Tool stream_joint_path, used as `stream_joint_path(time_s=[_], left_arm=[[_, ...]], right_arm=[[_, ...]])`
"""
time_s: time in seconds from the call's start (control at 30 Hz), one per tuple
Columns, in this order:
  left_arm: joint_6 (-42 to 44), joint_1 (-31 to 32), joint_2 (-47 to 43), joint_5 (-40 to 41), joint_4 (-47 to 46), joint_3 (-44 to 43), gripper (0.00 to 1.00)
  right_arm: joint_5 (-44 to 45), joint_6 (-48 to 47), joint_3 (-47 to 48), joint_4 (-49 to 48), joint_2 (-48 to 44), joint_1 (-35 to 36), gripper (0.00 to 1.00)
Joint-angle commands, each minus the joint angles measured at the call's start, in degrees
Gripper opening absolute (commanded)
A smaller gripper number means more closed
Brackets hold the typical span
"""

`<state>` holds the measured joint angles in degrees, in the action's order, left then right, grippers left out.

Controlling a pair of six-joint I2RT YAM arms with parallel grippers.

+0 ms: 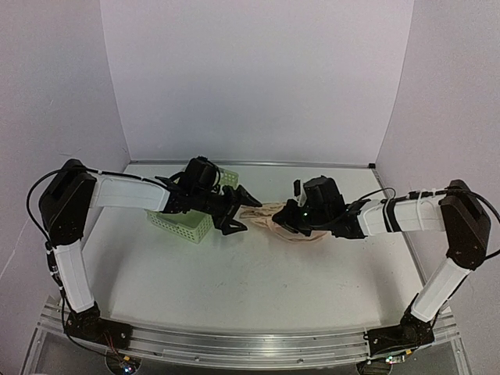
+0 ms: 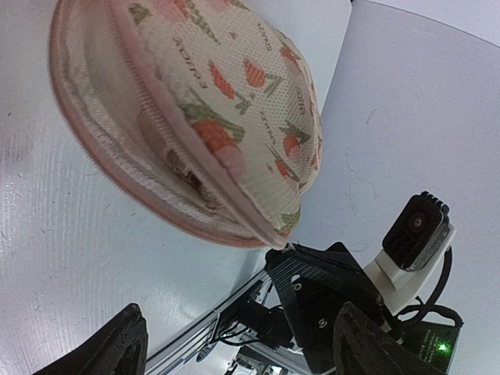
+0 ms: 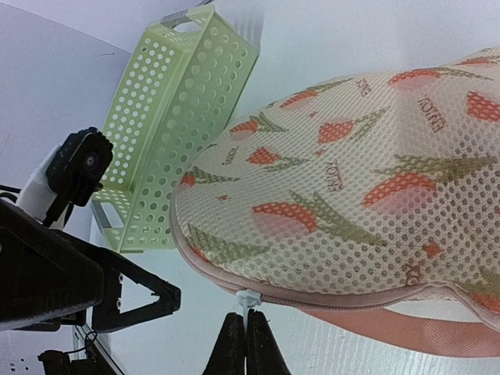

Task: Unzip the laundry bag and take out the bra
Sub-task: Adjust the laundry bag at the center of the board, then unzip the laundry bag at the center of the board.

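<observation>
The laundry bag would follow the white zipper pull while its edge is loose, so the robot's left gripper needs to pinch the seam (image 2: 254,224) beside the right gripper before pulling.
The laundry bag (image 3: 351,187), beige mesh printed with red and green tulips and edged in pink, lies on the white table between the arms. My right gripper (image 3: 247,326) is shut on the white zipper pull (image 3: 248,300) at the bag's near edge. My left gripper (image 2: 238,348) stands open just off the bag (image 2: 211,101), its fingers (image 2: 109,348) spread wide with nothing between them. From my left gripper's side the zipper stands wide open, showing the bag's inside. From above, the left gripper (image 1: 244,211) and right gripper (image 1: 283,223) face each other across the bag's (image 1: 266,212) left end. The bra is hidden.
A light green perforated plastic basket (image 3: 168,133) lies on the table just left of the bag, under my left arm (image 1: 183,226). White walls close in the table at the back and both sides.
</observation>
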<state>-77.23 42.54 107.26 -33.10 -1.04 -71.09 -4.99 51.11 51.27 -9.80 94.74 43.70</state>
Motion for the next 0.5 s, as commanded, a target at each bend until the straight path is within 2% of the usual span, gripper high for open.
stream_joint_path(time_s=[0.0,0.47], left_arm=[[-6.1,0.7,0.6,2.7,-7.6,-1.6,0.82],[-11.2,1.6,5.0,7.4,-8.1,-4.1,0.80]], right_arm=[[-1.0,0.3,1.9,-4.8,0.2,0.2,0.00],[-2.8,0.3,-1.7,-7.7,-2.0,0.2,0.00]])
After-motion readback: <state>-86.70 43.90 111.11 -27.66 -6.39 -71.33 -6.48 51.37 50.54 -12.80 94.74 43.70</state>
